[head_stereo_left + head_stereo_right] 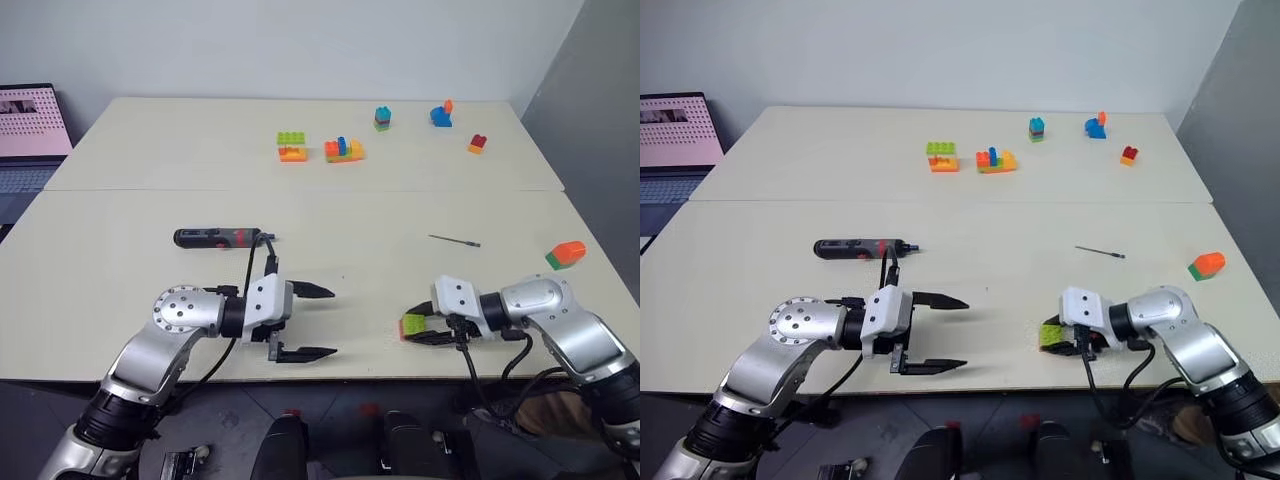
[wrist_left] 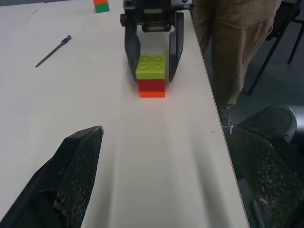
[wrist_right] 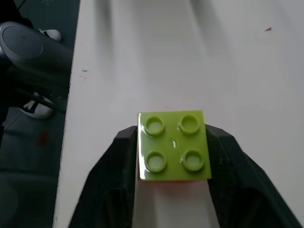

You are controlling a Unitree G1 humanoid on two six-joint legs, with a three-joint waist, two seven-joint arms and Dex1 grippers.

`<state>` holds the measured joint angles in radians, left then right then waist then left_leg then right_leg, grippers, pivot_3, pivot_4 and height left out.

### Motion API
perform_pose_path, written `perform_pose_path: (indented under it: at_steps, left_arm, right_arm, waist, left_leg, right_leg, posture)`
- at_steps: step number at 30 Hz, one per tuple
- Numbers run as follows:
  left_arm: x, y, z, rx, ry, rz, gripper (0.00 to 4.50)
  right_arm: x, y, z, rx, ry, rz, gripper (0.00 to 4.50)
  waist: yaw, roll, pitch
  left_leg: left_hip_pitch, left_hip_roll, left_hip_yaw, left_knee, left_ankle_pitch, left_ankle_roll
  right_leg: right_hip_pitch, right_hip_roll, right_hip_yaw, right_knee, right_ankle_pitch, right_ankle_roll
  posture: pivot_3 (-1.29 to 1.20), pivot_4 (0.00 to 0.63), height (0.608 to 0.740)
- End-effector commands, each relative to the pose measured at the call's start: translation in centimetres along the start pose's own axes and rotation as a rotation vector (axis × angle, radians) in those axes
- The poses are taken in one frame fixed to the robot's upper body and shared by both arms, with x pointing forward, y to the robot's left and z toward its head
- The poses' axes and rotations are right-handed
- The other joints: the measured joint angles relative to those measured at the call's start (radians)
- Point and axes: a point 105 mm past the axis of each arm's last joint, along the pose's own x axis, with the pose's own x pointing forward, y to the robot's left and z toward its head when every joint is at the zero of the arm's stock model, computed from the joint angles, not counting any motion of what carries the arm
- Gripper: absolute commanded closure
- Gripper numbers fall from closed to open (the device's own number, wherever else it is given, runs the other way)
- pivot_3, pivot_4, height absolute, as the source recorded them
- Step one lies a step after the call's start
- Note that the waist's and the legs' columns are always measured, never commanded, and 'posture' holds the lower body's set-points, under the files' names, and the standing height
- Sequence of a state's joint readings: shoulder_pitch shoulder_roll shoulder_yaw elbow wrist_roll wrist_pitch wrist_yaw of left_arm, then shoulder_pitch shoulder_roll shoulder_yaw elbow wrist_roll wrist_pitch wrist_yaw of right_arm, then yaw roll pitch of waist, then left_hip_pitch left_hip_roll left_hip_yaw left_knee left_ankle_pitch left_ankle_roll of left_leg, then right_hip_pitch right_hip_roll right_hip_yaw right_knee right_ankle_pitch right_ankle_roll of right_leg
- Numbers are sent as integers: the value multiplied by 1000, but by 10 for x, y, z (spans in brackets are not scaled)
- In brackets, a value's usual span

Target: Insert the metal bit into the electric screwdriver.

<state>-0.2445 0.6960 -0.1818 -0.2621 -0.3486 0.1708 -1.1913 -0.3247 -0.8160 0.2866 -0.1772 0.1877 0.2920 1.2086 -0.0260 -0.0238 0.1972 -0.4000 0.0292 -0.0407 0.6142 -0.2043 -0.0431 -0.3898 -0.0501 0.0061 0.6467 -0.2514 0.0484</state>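
Note:
The lime-green brick stack will go down just in front of the orange and green brick [image 1: 580, 283] from my right gripper.
The electric screwdriver [image 1: 220, 238], black with a red band, lies flat on the table to the left of centre, its tip towards the right. The metal bit [image 1: 455, 240] is a thin grey rod lying alone right of centre, also seen as the bit [image 2: 52, 51]. My left gripper [image 1: 330, 322] hovers open in front of the screwdriver, with nothing between its fingers [image 2: 76, 166]. Near the front edge, my right gripper [image 3: 173, 137] is shut on a lime-green brick [image 3: 173, 145] stacked on red and orange ones [image 2: 152, 88], which rest on the table.
Several coloured brick stacks [image 1: 343, 150] stand along the far side. An orange and green brick [image 1: 566, 254] lies at the right edge. A laptop [image 1: 30, 125] sits far left. A person in tan trousers [image 2: 228, 38] stands beside the table's front edge.

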Motion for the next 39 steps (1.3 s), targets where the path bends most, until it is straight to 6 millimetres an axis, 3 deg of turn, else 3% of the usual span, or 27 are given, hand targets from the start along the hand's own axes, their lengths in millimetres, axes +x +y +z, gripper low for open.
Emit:
perform_pose_path:
  at_steps: [1, 3, 5, 10, 15, 20, 26, 28, 32, 37, 39]
  left_arm:
    - [4, 0, 17, 34, -72, -17, 0]
    - [7, 2, 22, 32, -106, -13, 0]
    - [12, 5, 28, 28, -146, -12, 0]
    - [23, 11, 38, 19, -213, -22, 0]
    - [29, 18, 44, 17, -254, -17, 0]
    - [32, 20, 45, 32, -260, -22, 0]
    - [31, 23, 41, 24, -237, 6, 0]
    - [29, 25, 39, 13, -223, 28, 0]
    - [26, 28, 37, 13, -209, 58, 0]
    - [13, 38, 28, -10, -115, 128, 0]
    - [4, 45, 23, 17, -40, 186, 0]
  right_arm:
    - [-19, -7, 9, -16, -29, -100, 3017]
    - [-33, -16, 7, 24, -41, -200, 3017]
    - [-67, -31, -15, 128, -21, -427, 3017]
    - [-131, -34, -66, 298, 84, -794, 3017]
    - [-176, -39, -92, 408, 120, -1060, 3017]
    - [-188, -41, -120, 516, 161, -1173, 3017]
    - [-188, -47, -128, 570, 144, -1212, 3017]
    - [-190, -48, -128, 588, 123, -1224, 2308]
    - [-194, -47, -123, 600, 90, -1235, 1528]
    - [-207, -44, -100, 485, 89, -1212, 220]
    - [-211, -42, -86, 399, 112, -1185, 12]
  waist:
    - [0, 0, 0]
    - [3, 0, 0]
    - [9, 0, 0]
    - [27, -1, 0]
    - [14, 0, 0]
    - [5, 0, 0]
    - [0, 0, 0]
    - [-1, 0, 0]
    - [0, 0, 0]
    - [0, 0, 0]
    - [-1, 0, 0]
  left_leg:
    - [0, 0, 0, 0, 0, 0]
    - [0, 0, 0, 0, 0, 0]
    - [0, 0, 0, 0, 0, 0]
    - [0, 0, 0, 1, 0, 0]
    - [1, 0, 2, 1, 0, 0]
    - [1, 0, 3, 1, 0, 0]
    - [1, 0, 5, 1, 0, 0]
    - [1, 0, 5, 1, 0, 0]
    - [1, 0, 5, 1, 0, 0]
    - [1, 0, 5, 1, 0, 0]
    - [1, 0, 5, 0, 0, 0]
  right_leg:
    - [0, 0, 0, 0, 0, 0]
    - [0, 0, 0, 0, 0, 1]
    - [0, 0, 0, 0, 1, 1]
    - [0, 0, 0, -1, 0, 1]
    - [0, 0, 2, 1, 0, 0]
    - [0, 1, 4, 1, 0, -1]
    - [0, 1, 6, 0, 1, 1]
    - [0, 1, 6, 0, 2, 3]
    - [0, 1, 6, 0, 3, 4]
    - [0, 1, 6, 0, 3, 5]
    - [0, 1, 6, 0, 3, 5]
  posture:
    - [0, 150, 740]
    - [0, 150, 740]
    - [0, 150, 740]
    - [0, 150, 740]
    - [0, 150, 740]
    - [0, 150, 740]
    - [0, 150, 740]
    - [0, 150, 740]
    - [0, 150, 740]
    - [0, 150, 740]
    - [0, 150, 740]
